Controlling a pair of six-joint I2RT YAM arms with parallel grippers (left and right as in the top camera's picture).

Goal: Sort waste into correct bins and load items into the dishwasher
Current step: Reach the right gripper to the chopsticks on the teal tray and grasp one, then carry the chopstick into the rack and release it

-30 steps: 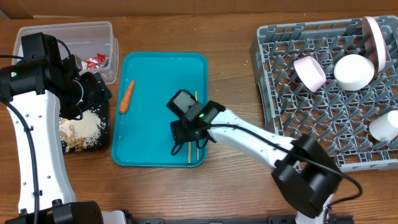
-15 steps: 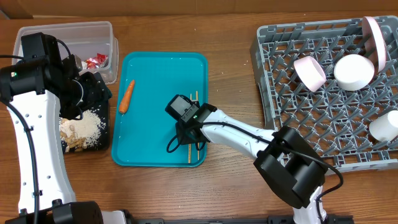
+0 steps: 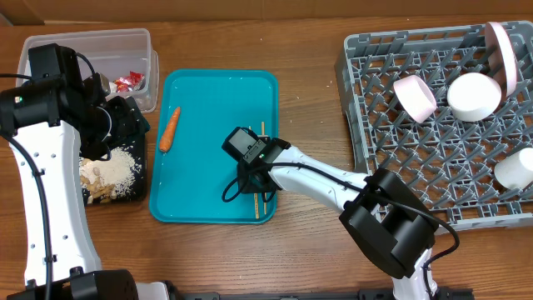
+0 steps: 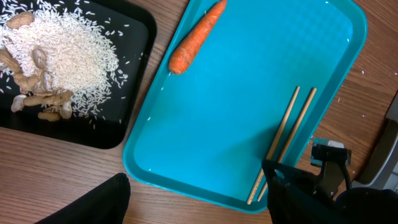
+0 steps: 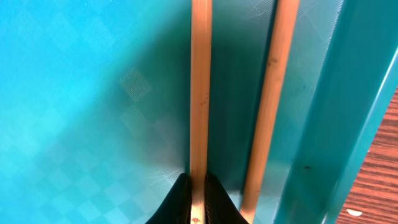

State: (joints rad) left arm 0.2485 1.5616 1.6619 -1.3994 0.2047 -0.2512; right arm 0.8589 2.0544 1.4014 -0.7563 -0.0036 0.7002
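Next, my right gripper releases its chopstick inside the grey dish rack point(image 3: 371, 129), along the side that faces the teal tray.
Two wooden chopsticks point(image 3: 261, 132) lie side by side along the right edge of the teal tray point(image 3: 216, 100). My right gripper point(image 3: 252, 177) is down on them. In the right wrist view its fingertips point(image 5: 198, 199) are shut on the left chopstick point(image 5: 200, 93), and the other chopstick point(image 5: 270, 93) lies free beside it. An orange carrot point(image 3: 170, 128) rests at the tray's left side. My left gripper point(image 4: 199, 205) hangs open and holds nothing, above the black tray point(image 3: 141, 179) of rice and shells. The grey dish rack point(image 3: 433, 167) holds a pink bowl point(image 3: 415, 96).
A clear tub point(image 3: 92, 42) with red wrappers point(image 3: 129, 81) stands at the back left. The rack also carries a pink plate on edge, a white cup point(image 3: 475, 96) and another white piece point(image 3: 516, 171). Bare wood lies between teal tray and rack.
My right gripper shifted slightly left and down onto the chopsticks, and its fingers closed on one of them. The left arm has stayed still.
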